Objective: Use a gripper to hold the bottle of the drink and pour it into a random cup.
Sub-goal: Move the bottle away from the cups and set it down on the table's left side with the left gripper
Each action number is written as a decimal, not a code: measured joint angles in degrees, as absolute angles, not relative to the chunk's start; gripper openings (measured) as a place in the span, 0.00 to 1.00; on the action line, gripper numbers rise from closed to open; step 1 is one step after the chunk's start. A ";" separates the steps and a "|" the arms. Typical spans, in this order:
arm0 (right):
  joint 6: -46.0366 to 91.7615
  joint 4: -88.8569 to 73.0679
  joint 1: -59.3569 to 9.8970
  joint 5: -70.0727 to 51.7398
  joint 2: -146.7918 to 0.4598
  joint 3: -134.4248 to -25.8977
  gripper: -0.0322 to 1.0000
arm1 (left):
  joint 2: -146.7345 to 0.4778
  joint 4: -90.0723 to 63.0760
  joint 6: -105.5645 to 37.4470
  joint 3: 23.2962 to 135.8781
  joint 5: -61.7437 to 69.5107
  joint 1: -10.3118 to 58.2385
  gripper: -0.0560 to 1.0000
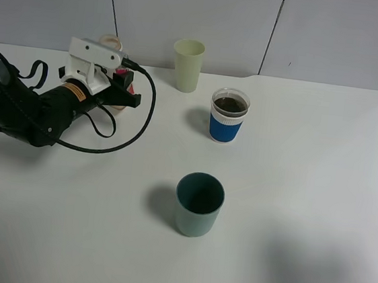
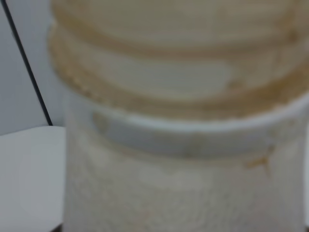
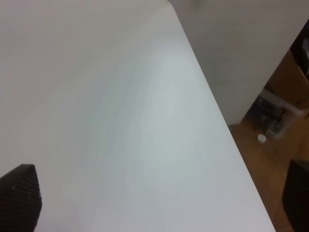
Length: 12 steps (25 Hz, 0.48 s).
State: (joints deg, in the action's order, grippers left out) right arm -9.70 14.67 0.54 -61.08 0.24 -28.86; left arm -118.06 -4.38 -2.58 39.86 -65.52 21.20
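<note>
My left gripper is to handle the bottle of the drink. Next, I set it down with that gripper on the bare table (image 1: 130, 113), near the pale green tumbler.
The bottle of the drink (image 1: 120, 73) is held just above the back left of the table, with its pink-red label showing between the jaws. My left gripper (image 1: 121, 88) is closed round it. In the left wrist view the bottle's neck and threads (image 2: 183, 145) fill the picture, blurred, with brown traces on them. The cup (image 1: 229, 116), with a blue sleeve and white band, stands right of centre at the back and holds dark liquid. Of my right gripper only two black fingertips show, one over bare table.
A pale green tumbler (image 1: 187, 65) stands at the back, between the bottle and the cup. A dark teal cup (image 1: 198, 204) stands in the middle front. The right wrist view shows the table's edge (image 3: 212, 111) with floor and boxes beyond.
</note>
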 joint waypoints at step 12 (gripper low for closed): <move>-9.70 14.67 0.54 -61.08 0.24 -28.86 1.00 | -120.58 -4.14 -2.54 41.71 -65.43 21.20 0.37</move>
State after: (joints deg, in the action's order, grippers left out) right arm -9.70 14.67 0.54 -61.08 0.24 -28.86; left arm -120.58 -4.14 -2.54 41.71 -65.43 21.20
